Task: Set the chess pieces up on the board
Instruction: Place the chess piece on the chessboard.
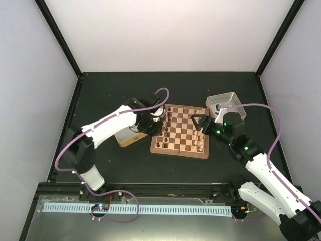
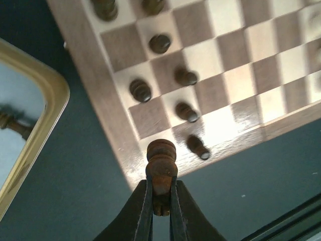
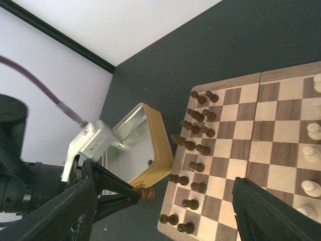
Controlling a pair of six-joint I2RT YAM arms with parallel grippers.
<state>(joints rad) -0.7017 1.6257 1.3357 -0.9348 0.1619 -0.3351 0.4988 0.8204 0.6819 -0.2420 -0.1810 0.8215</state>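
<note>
My left gripper is going to put the dark brown piece down on the empty dark edge square [image 1: 159, 139] [image 2: 151, 119] next to the corner piece.
The board [image 1: 183, 131] lies mid-table, with several dark brown chess pieces [image 1: 165, 134] standing in two files along its left side. My left gripper [image 1: 161, 118] is shut on one dark brown piece [image 2: 161, 163] and holds it just above the board's border [image 2: 131, 165], near a corner. That held piece also shows in the right wrist view [image 3: 148, 192], beside the board's [image 3: 266, 135] edge. One more dark piece [image 2: 15, 124] lies in the gold tin. My right gripper [image 1: 197, 122] hangs open and empty over the board's right part.
The gold tin [image 1: 129, 138] sits against the board's left side and shows in the left wrist view [image 2: 47, 85] and the right wrist view [image 3: 165, 150]. A silver tin [image 1: 225, 102] stands at the back right. Pale cream pieces [image 1: 200, 143] line the board's right side.
</note>
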